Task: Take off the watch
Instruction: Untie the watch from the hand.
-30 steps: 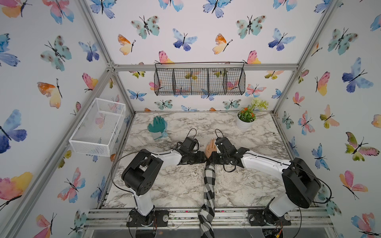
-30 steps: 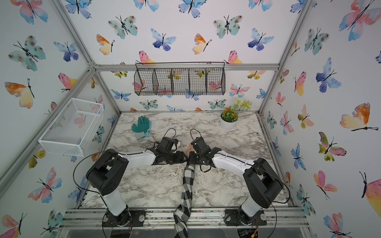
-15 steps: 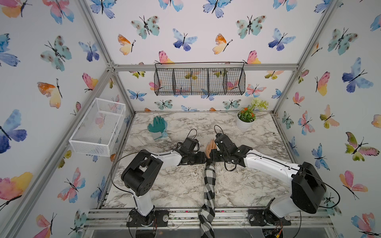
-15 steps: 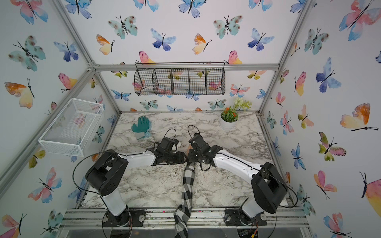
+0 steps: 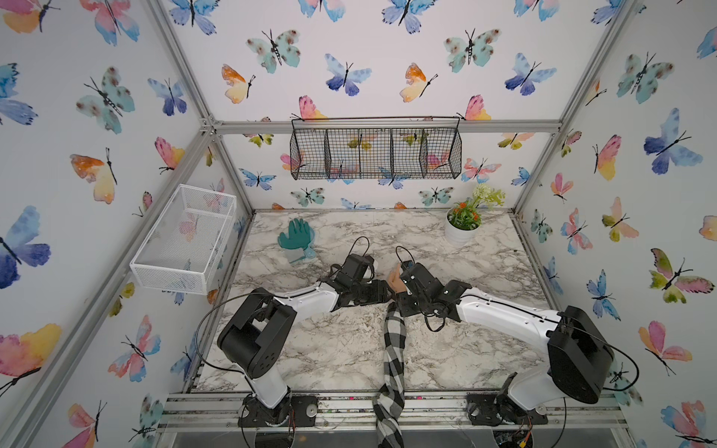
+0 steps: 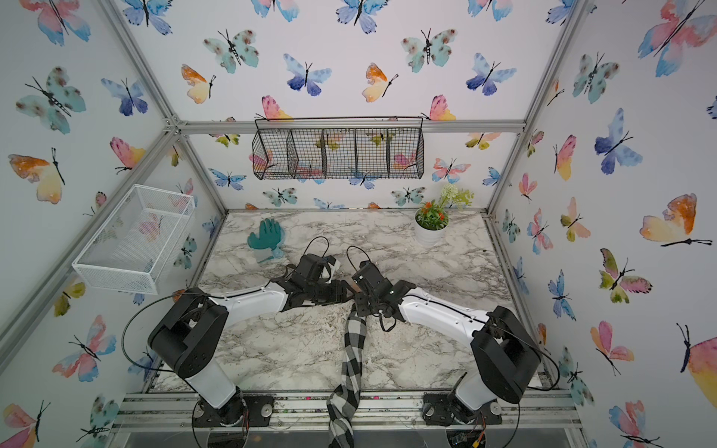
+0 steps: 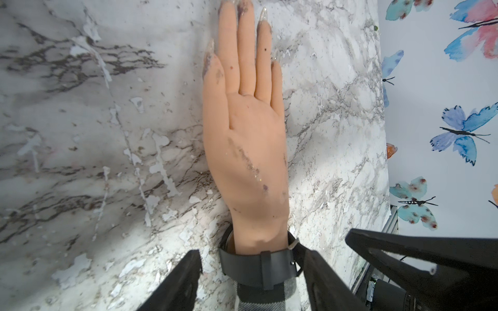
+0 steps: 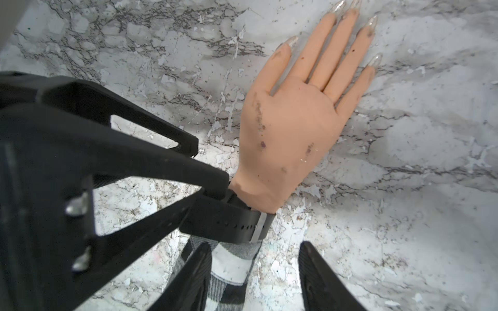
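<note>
My right gripper needs to pinch the strap's loop [image 8: 259,227] and pull the buckle up, because the strap's holes face up while the buckle sits around the side of the wrist.
A tan mannequin hand [image 7: 248,150] lies flat on the marble table, its arm in a black-and-white checked sleeve [image 5: 394,349]. The watch [image 7: 256,265] is strapped round the wrist; only its black strap and silvery buckle show [image 8: 229,223]. My left gripper [image 7: 253,251] straddles the strap, open: one finger [image 7: 320,280] touches the buckle side, and there is a gap at the other. My right gripper [image 8: 256,245] is open just in front of the watch, over the sleeve [image 8: 231,264], gripping nothing. In both top views the two grippers [image 5: 388,293] [image 5: 403,304] meet over the wrist and hide the watch.
A green glove [image 5: 297,236] lies at the back left of the table and a potted plant [image 5: 463,225] stands at the back right. A white wire basket [image 5: 186,236] hangs on the left wall, a black wire basket [image 5: 374,149] on the back wall.
The right gripper's jaws have widened and its arm has shifted slightly at the wrist of the mannequin hand. The left gripper has risen a little.
</note>
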Motion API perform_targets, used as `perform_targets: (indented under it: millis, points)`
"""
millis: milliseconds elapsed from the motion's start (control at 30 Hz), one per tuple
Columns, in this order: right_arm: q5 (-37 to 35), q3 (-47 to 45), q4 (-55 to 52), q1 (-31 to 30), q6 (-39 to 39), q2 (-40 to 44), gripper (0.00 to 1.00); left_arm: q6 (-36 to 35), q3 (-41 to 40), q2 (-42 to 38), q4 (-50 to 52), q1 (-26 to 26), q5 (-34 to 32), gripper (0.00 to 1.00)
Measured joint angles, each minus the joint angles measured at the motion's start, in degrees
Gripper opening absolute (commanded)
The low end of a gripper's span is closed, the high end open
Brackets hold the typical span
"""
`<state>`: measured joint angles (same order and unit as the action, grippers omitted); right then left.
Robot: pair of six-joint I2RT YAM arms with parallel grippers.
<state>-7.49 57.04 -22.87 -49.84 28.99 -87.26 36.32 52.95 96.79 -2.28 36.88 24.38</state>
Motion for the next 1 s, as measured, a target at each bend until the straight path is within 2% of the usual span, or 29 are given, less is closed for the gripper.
perform_targets:
  millis: [267, 600, 667, 800, 833, 1000]
  points:
    - [-1.3, 0.0, 2.7, -2.6, 0.1, -1.4, 0.58, 0.4, 1.1, 0.0, 0.3, 0.5, 0.4, 0.64]
    - [-9.9, 0.0, 2.6, -4.2, 5.0, -4.2, 0.48, 0.7, 2.1, 0.0, 0.6, 0.9, 0.4, 0.64]
    - [-11.1, 0.0, 2.7, -4.2, 5.8, -4.2, 0.40, 0.6, 2.1, 0.0, 0.8, 1.1, 0.5, 0.64]
    - [-12.5, 0.2, 2.8, -4.1, 6.9, -4.2, 0.07, 0.6, 2.3, 0.0, 1.1, 1.1, 0.6, 0.64]
    - [-12.5, 0.3, 2.9, -4.1, 7.1, -4.3, 0.03, 0.6, 2.3, 0.0, 1.2, 1.1, 0.6, 0.65]
    - [-12.4, 0.3, 3.1, -4.1, 7.8, -4.4, 0.02, 0.6, 2.4, 0.0, 2.1, 1.1, 0.2, 0.66]
